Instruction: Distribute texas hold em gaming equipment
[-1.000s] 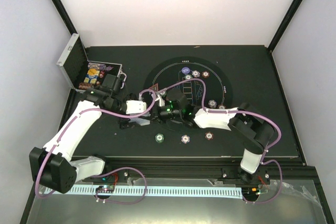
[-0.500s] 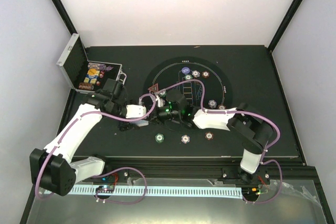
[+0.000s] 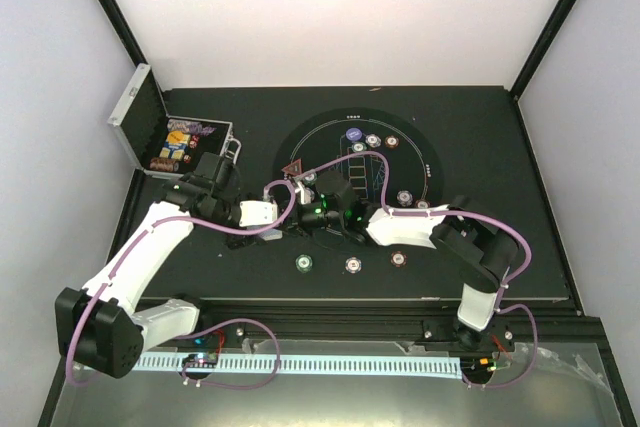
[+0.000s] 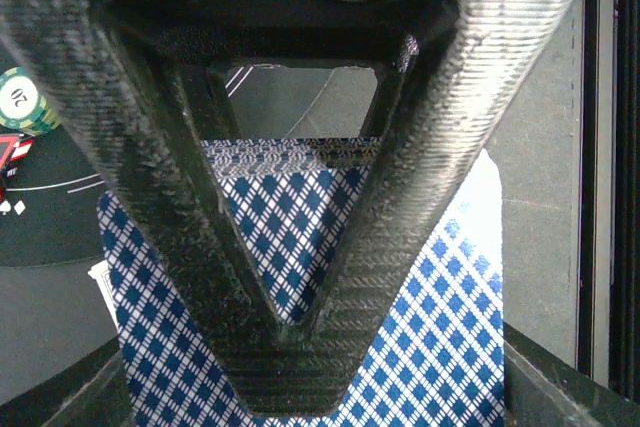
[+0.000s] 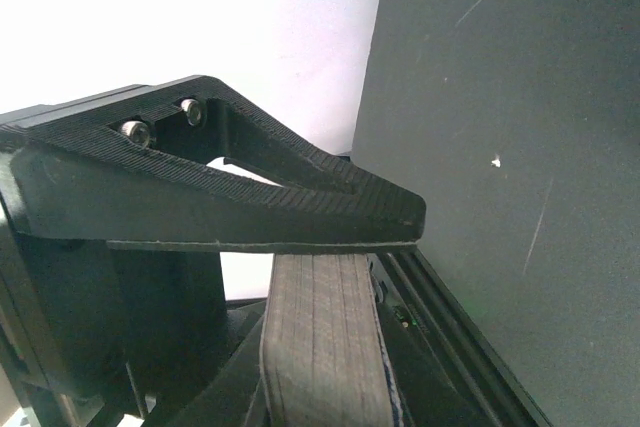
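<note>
The robot's right gripper is closing around the full thickness of the deck, so it should open, ease back and pinch only the blue diamond-backed card [image 4: 440,317] while the left gripper keeps the rest.
My right gripper [image 3: 308,223] hangs over the near left part of the mat, shut on a deck of playing cards [image 5: 320,347]. The right wrist view shows the deck's grey edge pressed under the upper finger [image 5: 300,202]. My left gripper [image 3: 282,227] meets it from the left. In the left wrist view its fingers [image 4: 400,197] stand at either side of the blue diamond-backed deck, with the right gripper's pointed finger across it. A green chip [image 3: 304,263], a white chip [image 3: 353,265] and a red chip [image 3: 399,259] lie in a row near the front. A red triangle marker [image 3: 293,169] sits on the mat's left edge.
The round black mat [image 3: 425,152] carries a blue disc [image 3: 353,134] and several chips, among them one at the right [image 3: 404,197]. The open silver case [image 3: 150,132] stands at the back left. A green chip [image 4: 22,112] shows at the left of the left wrist view.
The left gripper's jaws have closed on the deck, and the left arm has shifted slightly. The right arm and the deck have stayed put.
</note>
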